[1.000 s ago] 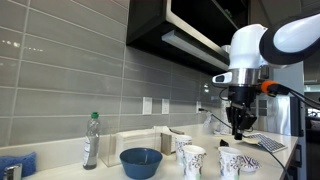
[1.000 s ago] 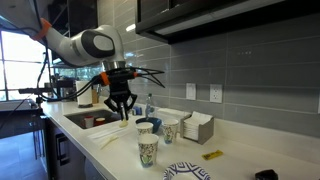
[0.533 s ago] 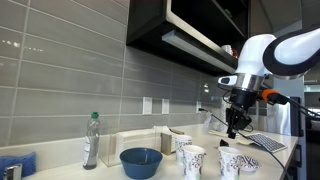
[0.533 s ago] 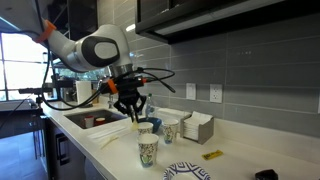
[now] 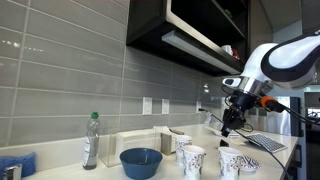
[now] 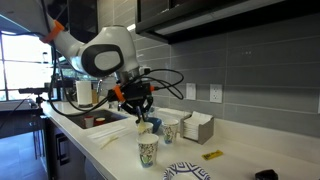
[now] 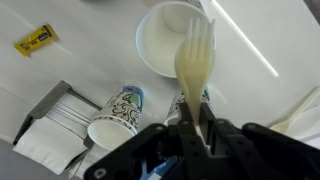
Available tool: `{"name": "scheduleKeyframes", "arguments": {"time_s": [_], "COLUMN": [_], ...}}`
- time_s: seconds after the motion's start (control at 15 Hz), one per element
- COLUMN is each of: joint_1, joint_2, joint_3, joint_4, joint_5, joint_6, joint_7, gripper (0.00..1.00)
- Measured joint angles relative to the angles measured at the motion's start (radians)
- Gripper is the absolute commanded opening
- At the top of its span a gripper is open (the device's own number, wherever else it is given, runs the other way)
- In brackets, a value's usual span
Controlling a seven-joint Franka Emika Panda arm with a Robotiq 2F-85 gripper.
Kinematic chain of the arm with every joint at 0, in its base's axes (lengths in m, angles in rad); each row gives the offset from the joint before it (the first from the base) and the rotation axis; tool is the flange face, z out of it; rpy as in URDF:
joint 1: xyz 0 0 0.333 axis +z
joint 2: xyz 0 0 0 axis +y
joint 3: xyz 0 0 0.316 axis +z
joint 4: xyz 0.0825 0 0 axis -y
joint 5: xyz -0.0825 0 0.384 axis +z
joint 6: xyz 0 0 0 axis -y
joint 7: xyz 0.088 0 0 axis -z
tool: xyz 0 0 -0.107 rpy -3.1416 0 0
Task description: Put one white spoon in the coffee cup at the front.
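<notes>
Next, my gripper lets go of the white plastic fork inside the front patterned cup (image 5: 230, 157) (image 7: 172, 40), leaning within the cup's white rim.
My gripper (image 7: 195, 125) is shut on two cream-white plastic utensils held together, a tined fork lying against a spoon. In the wrist view the fork's tip lies over the right rim of a white-lined paper cup (image 7: 165, 40) seen from above. Two patterned cups (image 7: 118, 118) stand nearer the fingers. In both exterior views the gripper (image 6: 143, 118) (image 5: 228, 124) hangs above the cluster of cups. The front patterned cup (image 6: 148, 152) stands apart, nearer the counter edge.
A box of white napkins (image 7: 55, 118) lies beside the cups, and a yellow packet (image 7: 35, 38) lies on the counter. A blue bowl (image 5: 141, 160), a bottle (image 5: 91, 140), a sink (image 6: 95, 120) and a patterned plate (image 6: 187, 172) also sit on the counter. Dark cabinets hang overhead.
The arm has carried the utensils sideways and a little lower, from beside the cups to over them. The grip has not changed.
</notes>
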Motion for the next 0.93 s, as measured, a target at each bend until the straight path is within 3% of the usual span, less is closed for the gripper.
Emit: {"name": "scheduleKeyframes", "arguments": {"time_s": [0.93], "joint_1": [0.131], "joint_2": [0.057], "joint_3": [-0.162], "joint_4": [-0.033], "joint_5": [0.227], "joint_6": [0.179], "joint_7": [-0.236], "gripper": [0.03]}}
